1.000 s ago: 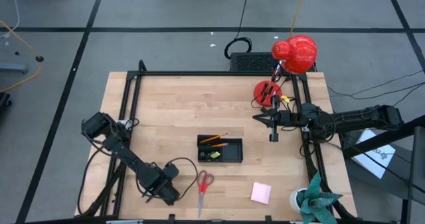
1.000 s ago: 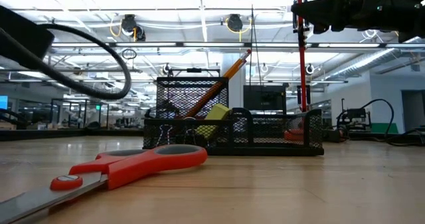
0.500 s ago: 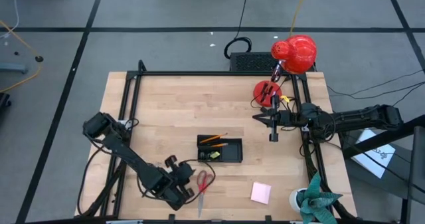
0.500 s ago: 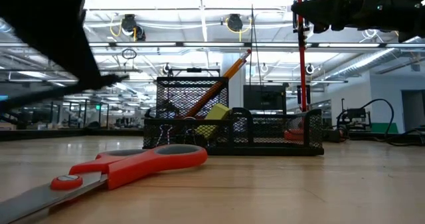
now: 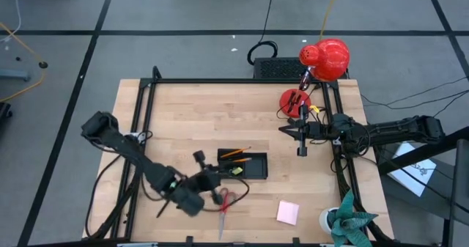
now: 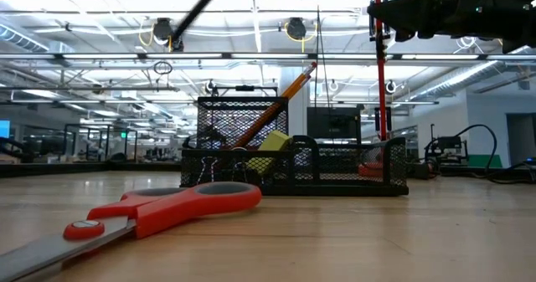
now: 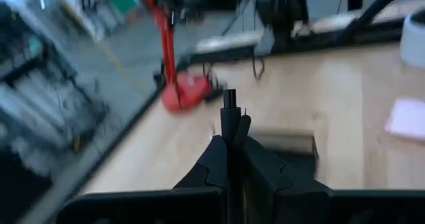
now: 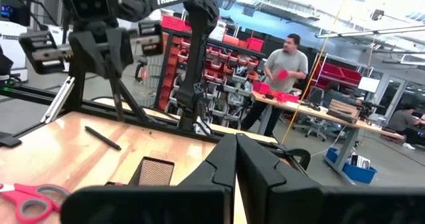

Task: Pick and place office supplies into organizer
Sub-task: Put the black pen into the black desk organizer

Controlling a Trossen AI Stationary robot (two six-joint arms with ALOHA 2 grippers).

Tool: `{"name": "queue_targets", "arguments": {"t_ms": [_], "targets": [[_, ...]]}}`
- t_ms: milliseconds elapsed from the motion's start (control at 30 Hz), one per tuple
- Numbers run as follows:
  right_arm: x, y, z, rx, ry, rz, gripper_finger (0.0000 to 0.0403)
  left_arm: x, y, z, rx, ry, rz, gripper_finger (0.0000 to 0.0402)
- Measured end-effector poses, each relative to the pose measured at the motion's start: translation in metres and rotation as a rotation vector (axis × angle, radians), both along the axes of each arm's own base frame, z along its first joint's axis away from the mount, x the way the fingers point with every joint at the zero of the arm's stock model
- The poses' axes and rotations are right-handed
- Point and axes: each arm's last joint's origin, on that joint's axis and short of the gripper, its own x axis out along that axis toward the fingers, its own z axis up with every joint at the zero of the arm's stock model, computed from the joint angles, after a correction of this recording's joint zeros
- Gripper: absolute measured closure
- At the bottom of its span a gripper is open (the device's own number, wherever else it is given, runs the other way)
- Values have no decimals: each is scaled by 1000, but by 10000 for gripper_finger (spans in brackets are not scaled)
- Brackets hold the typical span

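Observation:
The robot's left gripper needs to set the thin black pen down in the black mesh organizer [image 5: 240, 159] beside the orange pencils.
The black mesh organizer [image 5: 253, 166] [image 6: 335, 169] sits mid-table, holding orange pencils [image 5: 236, 153] and a yellow-green bit [image 6: 275, 141]. Red-handled scissors [image 5: 223, 203] [image 6: 167, 211] lie flat on its near side. A pink sticky-note pad [image 5: 287, 212] lies toward the near right corner. My left gripper [image 5: 211, 177] [image 7: 229, 141] hovers over the scissors beside the organizer's left end, shut on a thin black pen. My right gripper [image 5: 302, 146] [image 8: 230, 151] is shut and empty, raised by the far right edge. My left gripper pinches a thin black pen between its two shut fingers. One end of the pen [image 7: 229, 104] sticks out past the fingertips. The pen is lifted clear of the table. The fingers slant toward the table's far right corner.
A red desk lamp [image 5: 326, 60] with its round base [image 5: 294, 99] stands at the far right corner. A white cup and a plant [image 5: 343, 221] sit at the near right corner. Another black pen [image 8: 103, 137] lies on the wood near the left. Black frame rails border the table.
My left arm has swung from the near edge, left of the scissors, toward the right and the far side, rising as it went. It now reaches over the scissors toward the organizer and has mostly left the low view.

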Motion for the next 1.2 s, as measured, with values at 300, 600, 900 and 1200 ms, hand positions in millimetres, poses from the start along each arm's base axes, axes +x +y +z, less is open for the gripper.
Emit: {"name": "queue_targets", "arguments": {"t_ms": [300,600,900,1200], "targets": [[0,0,0,4,0,0,399,12,67,-16,41,-159,-255,391],[0,0,0,-1,0,0,399,-2,121,-60,-69,-229,-367,394],[0,0,3,-4,-28,0,399,6,132,-88,-112,-202,-428,394],[0,0,3,-3,-29,0,399,15,132,-122,-182,-156,-413,394]]}}
